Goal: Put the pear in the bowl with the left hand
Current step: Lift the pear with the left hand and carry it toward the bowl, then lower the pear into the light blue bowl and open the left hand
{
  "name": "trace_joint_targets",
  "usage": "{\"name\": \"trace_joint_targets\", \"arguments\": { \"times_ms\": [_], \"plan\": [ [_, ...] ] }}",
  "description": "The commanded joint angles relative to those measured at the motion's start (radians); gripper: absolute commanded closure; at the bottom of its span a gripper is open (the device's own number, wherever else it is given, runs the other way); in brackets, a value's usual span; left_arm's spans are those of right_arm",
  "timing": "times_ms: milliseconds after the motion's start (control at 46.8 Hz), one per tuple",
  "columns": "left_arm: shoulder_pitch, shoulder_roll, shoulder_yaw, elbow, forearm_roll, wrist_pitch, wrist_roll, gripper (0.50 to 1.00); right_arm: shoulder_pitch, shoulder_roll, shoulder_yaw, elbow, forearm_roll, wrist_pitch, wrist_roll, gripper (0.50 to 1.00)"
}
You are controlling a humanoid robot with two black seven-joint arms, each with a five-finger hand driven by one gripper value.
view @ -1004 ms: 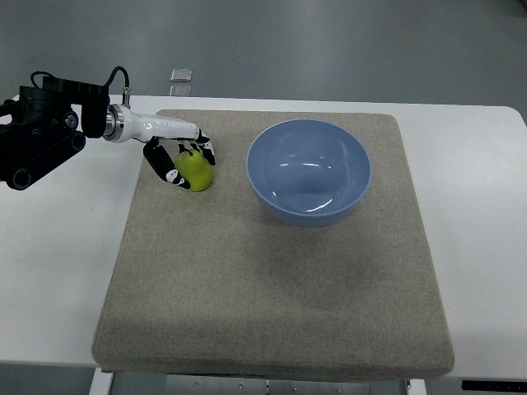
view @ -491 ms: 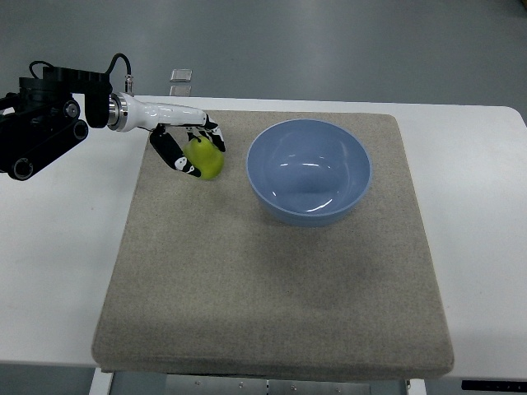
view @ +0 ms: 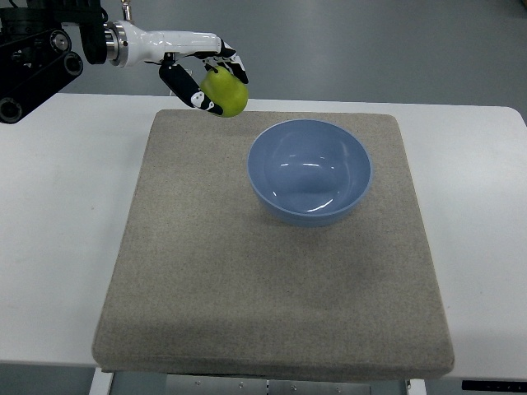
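My left gripper will let go of the pear inside the light blue bowl (view: 306,191), near its near side.
A yellow-green pear (view: 225,90) hangs in the air above the far left edge of the mat, held by my left hand (view: 211,80), whose black-and-white fingers (view: 188,88) curl around it. The arm comes in from the upper left corner. The light blue bowl (view: 309,170) stands empty on the mat, to the right of and nearer than the pear. The right arm does not show.
A grey-beige mat (view: 263,271) covers most of the white table (view: 58,247). Beyond the table's far edge lies grey floor.
My left hand has lifted the pear off the mat and carried it up and to the right, toward the bowl. The bowl has stayed put.
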Motion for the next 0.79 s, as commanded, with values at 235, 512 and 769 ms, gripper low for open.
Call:
{"name": "trace_joint_targets", "arguments": {
  "times_ms": [235,512,769],
  "plan": [
    [-0.002,-0.087,0.004,-0.003,0.004,0.001,0.002,1.000,0.000,0.000,0.000,0.000,0.000,-0.001,0.000,0.574],
    [-0.002,-0.155,0.006,-0.008,0.004,0.001,0.002,1.000,0.000,0.000,0.000,0.000,0.000,0.001,0.000,0.574],
    [0.009,-0.201,0.015,-0.008,0.000,0.001,0.002,1.000,0.000,0.000,0.000,0.000,0.000,-0.001,0.000,0.574]
  ]
}}
